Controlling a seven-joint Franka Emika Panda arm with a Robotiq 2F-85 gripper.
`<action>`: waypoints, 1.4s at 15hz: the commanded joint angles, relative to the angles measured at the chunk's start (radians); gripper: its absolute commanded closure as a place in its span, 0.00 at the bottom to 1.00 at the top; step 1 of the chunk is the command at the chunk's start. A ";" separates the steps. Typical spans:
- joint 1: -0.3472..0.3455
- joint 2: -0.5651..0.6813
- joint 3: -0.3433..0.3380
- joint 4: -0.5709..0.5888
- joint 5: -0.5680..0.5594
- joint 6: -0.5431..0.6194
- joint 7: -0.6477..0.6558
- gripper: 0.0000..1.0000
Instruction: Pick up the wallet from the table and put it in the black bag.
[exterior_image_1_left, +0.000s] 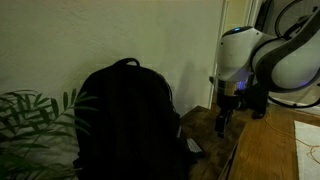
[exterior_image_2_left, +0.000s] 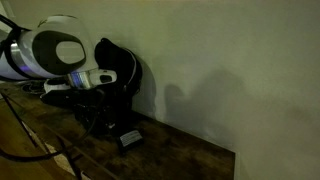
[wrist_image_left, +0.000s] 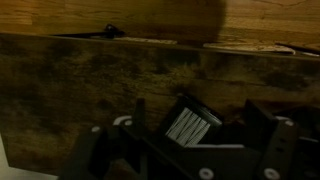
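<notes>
Next, my gripper goes to the wallet's edge (exterior_image_1_left: 190, 139) (wrist_image_left: 183, 144) facing the pale wall, just past the wallet's striped patch, and closes there.
The wallet (exterior_image_1_left: 193, 148) is a small dark flat thing with a pale striped patch. It lies on the wooden table (exterior_image_2_left: 185, 155) beside the black bag (exterior_image_1_left: 125, 115). It also shows in an exterior view (exterior_image_2_left: 130, 138) and in the wrist view (wrist_image_left: 190, 125), where it sits between my two fingers. My gripper (exterior_image_1_left: 222, 122) is open and empty. It hangs a little above the table, to the side of the wallet and near the bag (exterior_image_2_left: 120, 65). The scene is dark.
A leafy plant stands beside the bag. A pale wall (exterior_image_2_left: 230, 70) runs behind the table. A lighter wooden surface (exterior_image_1_left: 265, 150) with a cable stands by the arm. Cables (exterior_image_2_left: 30, 145) hang at the table's front edge.
</notes>
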 joint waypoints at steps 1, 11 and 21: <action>0.029 -0.001 -0.027 0.000 0.016 0.001 -0.012 0.00; 0.186 0.197 -0.163 0.160 -0.003 0.089 0.314 0.00; 0.310 0.432 -0.310 0.329 0.034 0.132 0.562 0.00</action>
